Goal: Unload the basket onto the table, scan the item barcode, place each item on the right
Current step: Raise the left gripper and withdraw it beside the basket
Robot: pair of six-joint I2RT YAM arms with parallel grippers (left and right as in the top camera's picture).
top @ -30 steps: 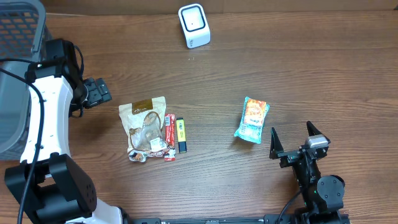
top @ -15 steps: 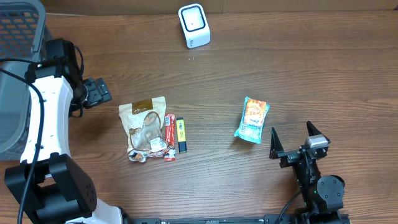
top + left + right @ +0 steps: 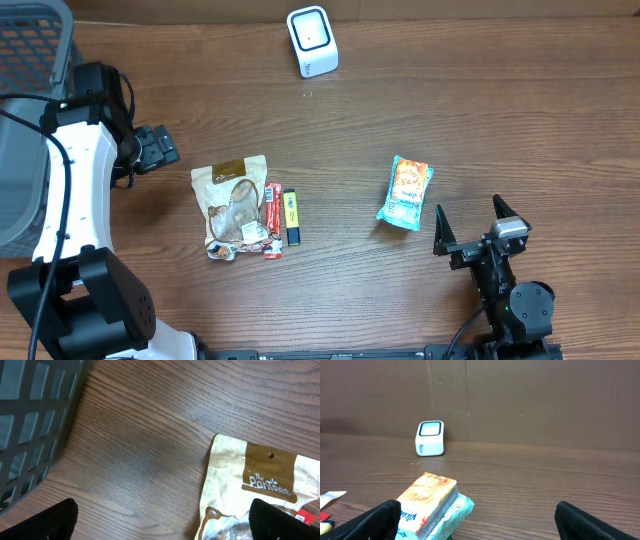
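The middle of the orange tissue pack [image 3: 408, 182] [image 3: 426, 499], which lies on top of the teal pack, will be gripped by my right gripper.
The white barcode scanner [image 3: 312, 40] stands at the back of the table and shows far off in the right wrist view [image 3: 430, 438]. An orange tissue pack [image 3: 406, 192] lies on top of a teal pack right of centre, just ahead and left of my open right gripper [image 3: 470, 222], whose fingers are empty [image 3: 480, 521]. A tan snack pouch [image 3: 235, 205] lies left of centre, with a red packet [image 3: 272, 218] and a yellow item [image 3: 291, 217] beside it. My left gripper [image 3: 155, 148] hovers open, up and left of the pouch [image 3: 260, 485], and holds nothing [image 3: 162, 522].
A grey mesh basket [image 3: 25, 120] fills the far left edge, close behind the left arm, and its wall shows in the left wrist view [image 3: 30, 420]. A brown cardboard wall [image 3: 520, 395] stands behind the scanner. Bare wood lies between the two groups of items.
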